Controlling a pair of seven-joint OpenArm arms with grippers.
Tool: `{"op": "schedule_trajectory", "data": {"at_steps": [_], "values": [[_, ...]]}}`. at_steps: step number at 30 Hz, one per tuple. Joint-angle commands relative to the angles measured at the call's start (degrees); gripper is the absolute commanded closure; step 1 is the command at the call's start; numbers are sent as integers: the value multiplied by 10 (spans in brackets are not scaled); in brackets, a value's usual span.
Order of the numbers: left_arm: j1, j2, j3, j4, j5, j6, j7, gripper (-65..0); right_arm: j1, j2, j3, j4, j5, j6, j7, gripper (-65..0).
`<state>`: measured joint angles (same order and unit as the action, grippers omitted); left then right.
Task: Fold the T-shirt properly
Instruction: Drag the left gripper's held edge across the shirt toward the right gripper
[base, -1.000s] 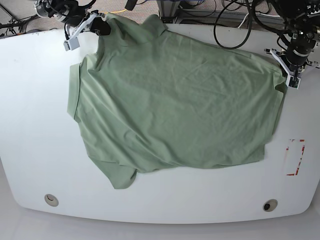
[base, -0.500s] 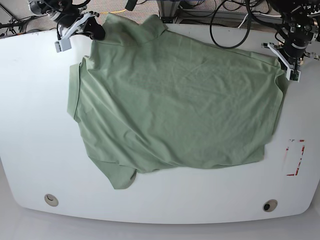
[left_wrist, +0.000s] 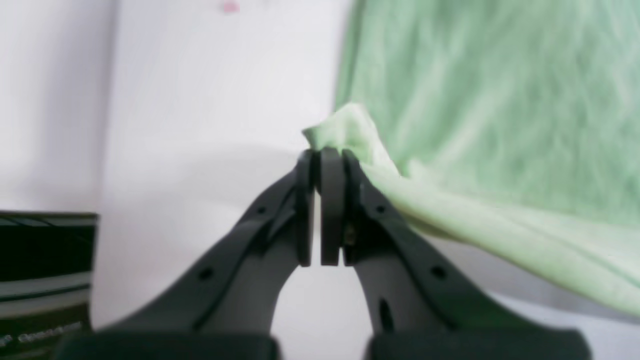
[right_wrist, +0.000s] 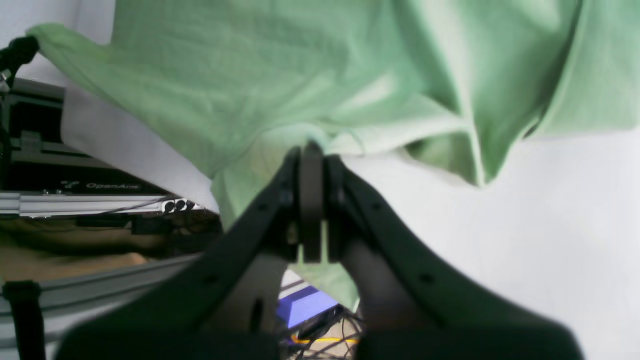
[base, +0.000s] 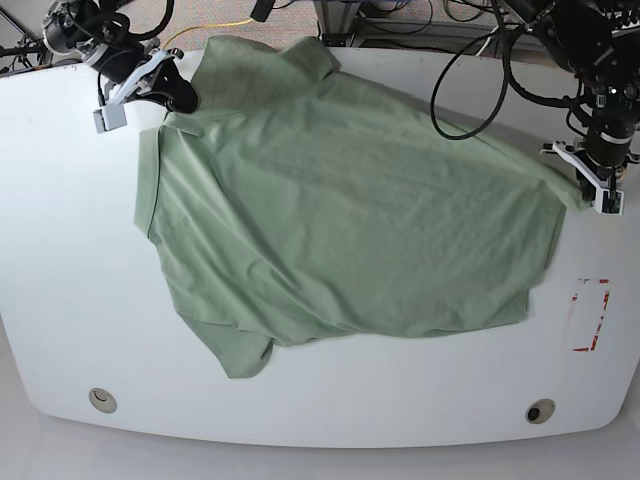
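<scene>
The pinched cloth will be released from my left gripper at the T-shirt's bottom hem (base: 537, 276) (left_wrist: 355, 18), next to the rectangle that is marked in red.
The pale green T-shirt (base: 340, 210) lies spread and wrinkled over the white table (base: 60, 260). My left gripper (base: 586, 190) at the right side is shut on a pinch of the T-shirt's edge (left_wrist: 345, 130), its jaws pressed together (left_wrist: 322, 165). My right gripper (base: 182, 100) at the far left corner is shut on another part of the T-shirt (right_wrist: 320, 135), where the cloth bunches over the fingertips (right_wrist: 311, 155). Between the two grips the cloth's far edge is pulled taut. A sleeve (base: 240, 350) points toward the near edge.
Cables and black equipment (base: 460, 20) crowd the table's far edge. A red-marked rectangle (base: 590, 315) sits on the table at the right. Two round holes (base: 102, 399) (base: 540, 410) lie near the front edge. The right wrist view shows an aluminium rail (right_wrist: 90, 205) beyond the table.
Both grippers have moved with the cloth: the left one outward to the right and nearer, the right one further left. The shirt's far edge is now stretched wider and flatter.
</scene>
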<state>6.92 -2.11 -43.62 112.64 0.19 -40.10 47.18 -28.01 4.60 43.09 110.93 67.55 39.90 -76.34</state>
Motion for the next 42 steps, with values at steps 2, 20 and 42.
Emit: {"op": "schedule_trajectory", "data": {"at_steps": [2,20,42], "values": [[-41,-4,1,-9,17,1,-12,0,23,7,4,9,12,1,11,0],[-179,-16,61,-162,57,1,-16,0,126,28,3,-99,-44,1,14,0],[-260,-65,92,-374,57,48,-160,0,242,91,0,-252,-97,1,50,0]]}}
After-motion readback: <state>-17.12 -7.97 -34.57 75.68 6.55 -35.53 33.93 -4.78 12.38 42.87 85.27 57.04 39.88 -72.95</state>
